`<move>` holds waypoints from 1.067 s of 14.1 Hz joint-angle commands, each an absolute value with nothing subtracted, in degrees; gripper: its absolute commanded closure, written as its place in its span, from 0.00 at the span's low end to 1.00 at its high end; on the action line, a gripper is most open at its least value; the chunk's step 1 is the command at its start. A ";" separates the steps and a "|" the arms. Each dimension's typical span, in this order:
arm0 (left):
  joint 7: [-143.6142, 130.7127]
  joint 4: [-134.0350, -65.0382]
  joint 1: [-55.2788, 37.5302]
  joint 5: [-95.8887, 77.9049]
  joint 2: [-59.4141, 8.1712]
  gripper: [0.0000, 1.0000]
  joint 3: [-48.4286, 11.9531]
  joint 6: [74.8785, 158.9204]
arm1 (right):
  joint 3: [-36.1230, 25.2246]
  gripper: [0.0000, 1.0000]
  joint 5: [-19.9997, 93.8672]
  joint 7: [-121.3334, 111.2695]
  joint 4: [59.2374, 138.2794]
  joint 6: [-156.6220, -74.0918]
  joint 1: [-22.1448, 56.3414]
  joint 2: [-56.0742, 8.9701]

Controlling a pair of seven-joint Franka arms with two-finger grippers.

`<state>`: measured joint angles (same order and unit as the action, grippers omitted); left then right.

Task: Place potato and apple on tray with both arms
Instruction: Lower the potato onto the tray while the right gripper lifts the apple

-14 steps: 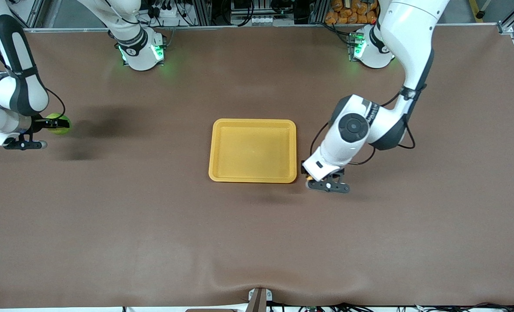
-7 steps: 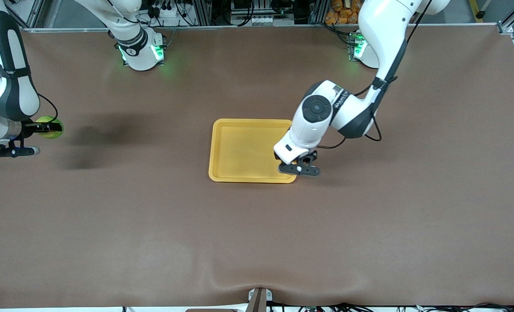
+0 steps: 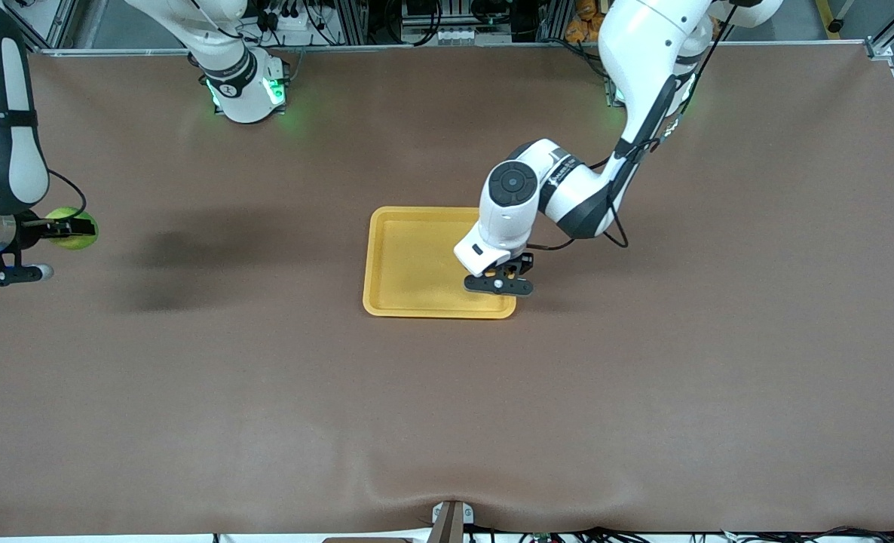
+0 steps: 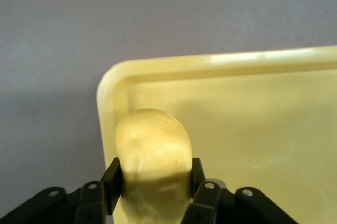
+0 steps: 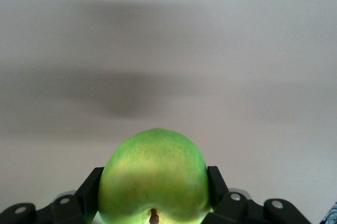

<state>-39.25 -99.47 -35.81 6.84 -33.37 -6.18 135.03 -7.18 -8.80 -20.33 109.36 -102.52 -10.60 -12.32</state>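
Observation:
The robot's left gripper needs to release the potato inside the yellow-orange tray's far left corner [image 3: 493, 286] [image 4: 158, 165], right up against its short rim.
The yellow-orange tray [image 3: 409, 256] lies in the middle of the brown table. My left gripper [image 3: 498, 285] hangs over the tray's corner that is nearest the front camera at the left arm's end, shut on the potato. The left wrist view shows the lumpy pale yellow potato [image 4: 152, 147] squeezed in the left gripper [image 4: 154, 182], above the tray's rim [image 4: 108, 97]. At the right arm's end of the table, my right gripper [image 3: 53, 225] is shut on the green apple [image 3: 74, 229], held up over bare table. In the right wrist view the apple [image 5: 154, 176] fills the right gripper [image 5: 154, 190].
Both robot bases [image 3: 243, 87] stand along the table's edge farthest from the front camera. A small bracket [image 3: 451, 520] sits at the table's near edge. Bare brown table surrounds the tray on every side.
The left arm has carried the potato from beside the tray to over the tray's corner. The right arm has drifted a little toward its own end of the table with the apple.

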 commanded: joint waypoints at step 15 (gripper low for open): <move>-45.35 -96.50 -38.67 12.92 -38.32 0.42 -5.10 134.21 | -7.56 1.00 3.07 -19.52 109.34 -96.68 1.66 -7.65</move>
